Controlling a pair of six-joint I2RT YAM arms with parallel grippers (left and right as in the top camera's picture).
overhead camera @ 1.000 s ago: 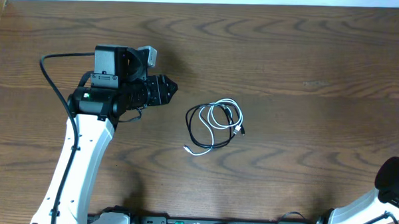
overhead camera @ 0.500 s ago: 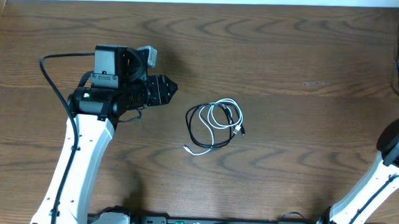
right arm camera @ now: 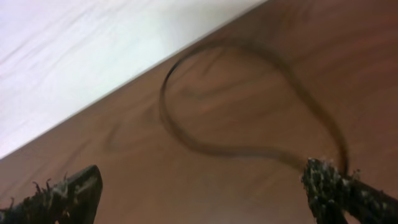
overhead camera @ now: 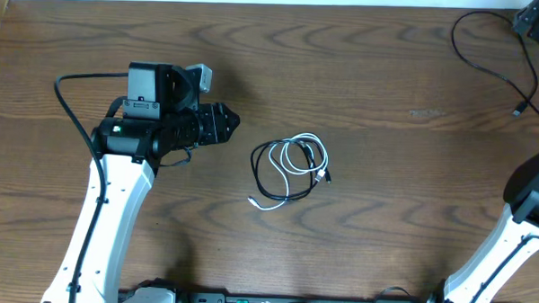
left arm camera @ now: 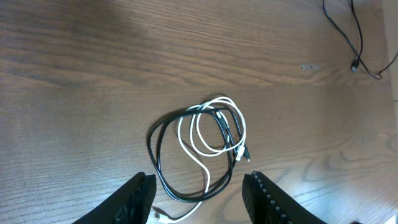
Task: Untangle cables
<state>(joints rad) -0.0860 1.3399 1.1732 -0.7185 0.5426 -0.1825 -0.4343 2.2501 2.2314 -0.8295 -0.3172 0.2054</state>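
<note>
Next, the robot's left gripper needs to move to the black cord's far outer curve (overhead camera: 263, 145) (left arm camera: 171, 116), just beside the white cord's loops, and close there.
The cables lie looped together at mid-table: a thin black cord (overhead camera: 255, 164) and a thin white cord (overhead camera: 313, 139). In the left wrist view the black cord (left arm camera: 151, 146) and white cord (left arm camera: 206, 171) lie on the wood just ahead of the fingers. My left gripper (overhead camera: 227, 123) hovers left of the bundle, open and empty (left arm camera: 202, 205). My right gripper (overhead camera: 535, 17) is at the far right corner. It stands wide open (right arm camera: 202, 193) with nothing between its jaws.
A separate thin black cord (overhead camera: 518, 110) with a plug end trails across the far right of the table, below the right gripper. It also shows as a cord (left arm camera: 354, 64) in the left wrist view and, blurred, as a looped cord (right arm camera: 163, 106) by the table's far edge.
The right arm swung from the near right corner up to the far right corner and its jaws opened. The separate black cord came into view. The left arm and the bundle have not moved.
</note>
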